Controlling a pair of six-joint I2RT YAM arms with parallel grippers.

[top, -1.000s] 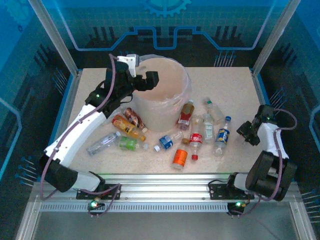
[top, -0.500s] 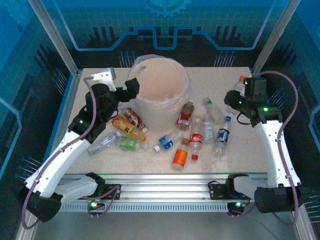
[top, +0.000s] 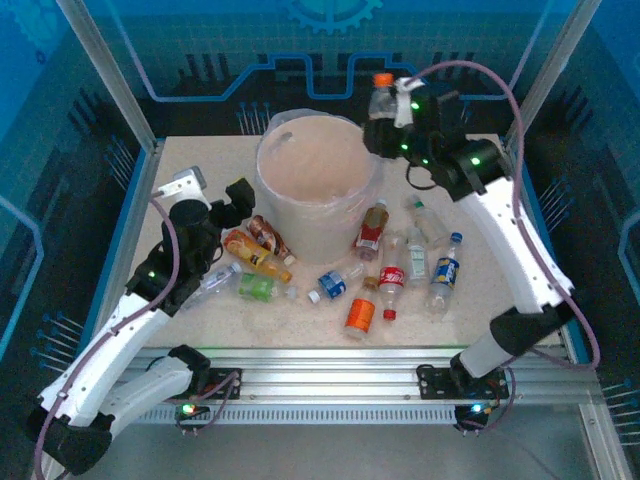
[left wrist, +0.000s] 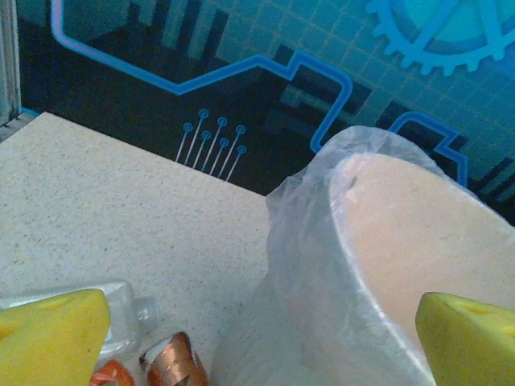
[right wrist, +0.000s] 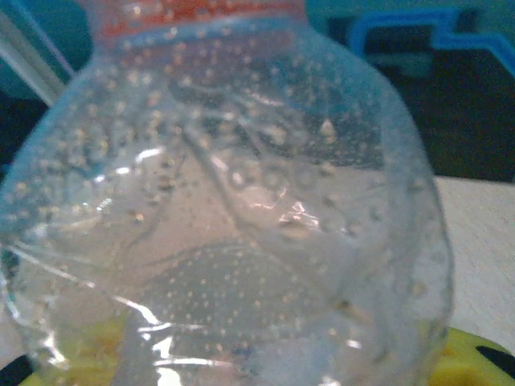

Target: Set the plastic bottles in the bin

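My right gripper is going to let go of the clear plastic bottle inside the white bin point(top: 306, 187), just behind the bin's front rim.
The bin point(top: 315, 190) is a round white bucket with a clear bag, standing at the table's back middle. My right gripper point(top: 386, 126) is shut on a clear plastic bottle point(top: 379, 97) with an orange cap. It holds the bottle upright just beyond the bin's far right rim. In the right wrist view this dimpled bottle point(right wrist: 225, 201) sits between the yellow pads point(right wrist: 475, 358). My left gripper point(top: 236, 195) is open and holds nothing, left of the bin above an orange bottle point(top: 250, 250). Its yellow pads point(left wrist: 48, 334) frame the bin's wall point(left wrist: 322, 265).
Several bottles lie in front of the bin: a clear one point(top: 205, 287), green point(top: 262, 288), blue-labelled point(top: 335, 283), orange point(top: 360, 315), a red cola point(top: 391, 280) and a blue-yellow one point(top: 446, 265). Metal posts point(top: 150, 140) and blue printed walls fence the table.
The right arm has swung from the table's right side up to the bin's far right rim, carrying the orange-capped bottle. The left arm has drawn back from the bin, leftward and lower.
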